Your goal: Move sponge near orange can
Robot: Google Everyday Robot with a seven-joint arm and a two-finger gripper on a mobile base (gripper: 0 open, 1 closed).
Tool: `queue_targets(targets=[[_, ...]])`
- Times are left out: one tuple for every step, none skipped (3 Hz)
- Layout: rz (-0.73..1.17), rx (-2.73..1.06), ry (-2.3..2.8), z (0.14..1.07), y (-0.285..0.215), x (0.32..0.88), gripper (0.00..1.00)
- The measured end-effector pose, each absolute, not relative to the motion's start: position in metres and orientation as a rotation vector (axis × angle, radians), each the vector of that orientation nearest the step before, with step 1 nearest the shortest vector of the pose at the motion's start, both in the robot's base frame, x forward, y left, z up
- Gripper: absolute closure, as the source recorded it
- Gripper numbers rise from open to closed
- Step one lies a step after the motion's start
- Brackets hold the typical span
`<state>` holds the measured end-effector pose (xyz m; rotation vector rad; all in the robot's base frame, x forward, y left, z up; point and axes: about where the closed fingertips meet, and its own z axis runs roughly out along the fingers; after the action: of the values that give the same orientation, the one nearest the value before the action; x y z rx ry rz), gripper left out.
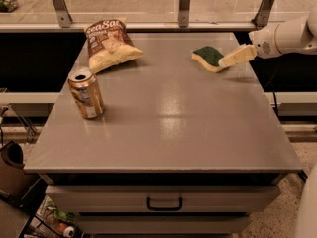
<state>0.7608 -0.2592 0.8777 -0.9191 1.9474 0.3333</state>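
Note:
The fingers of my gripper already reach the sponge's end (pixel 220 62) farthest from the orange can, so they will close on that end.
The sponge (pixel 207 57), pale yellow with a dark green top, lies on the grey table (pixel 168 118) at the far right. The orange can (pixel 86 93) stands upright at the left side of the table, far from the sponge. My gripper (pixel 229 60) reaches in from the right on a white arm, its pale fingers low over the table with the tips against the sponge's right end.
A brown-and-white chip bag (pixel 109 43) lies at the far left, behind the can. A railing with metal posts (pixel 184 4) runs behind the table. A drawer with a handle (pixel 164 203) sits under the front edge.

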Motion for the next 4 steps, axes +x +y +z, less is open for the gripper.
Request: queue_targets(targets=[[0.358, -0.896, 1.962, 0.866, -0.254, 0.750, 0.00], [0.393, -0.876, 1.958, 0.860, -0.244, 0.741, 0.00], [0.457, -0.851, 1.931, 0.853, -0.224, 0.738, 0.00], [0.518, -0.839, 1.902, 0.848, -0.204, 0.736, 0.00]])
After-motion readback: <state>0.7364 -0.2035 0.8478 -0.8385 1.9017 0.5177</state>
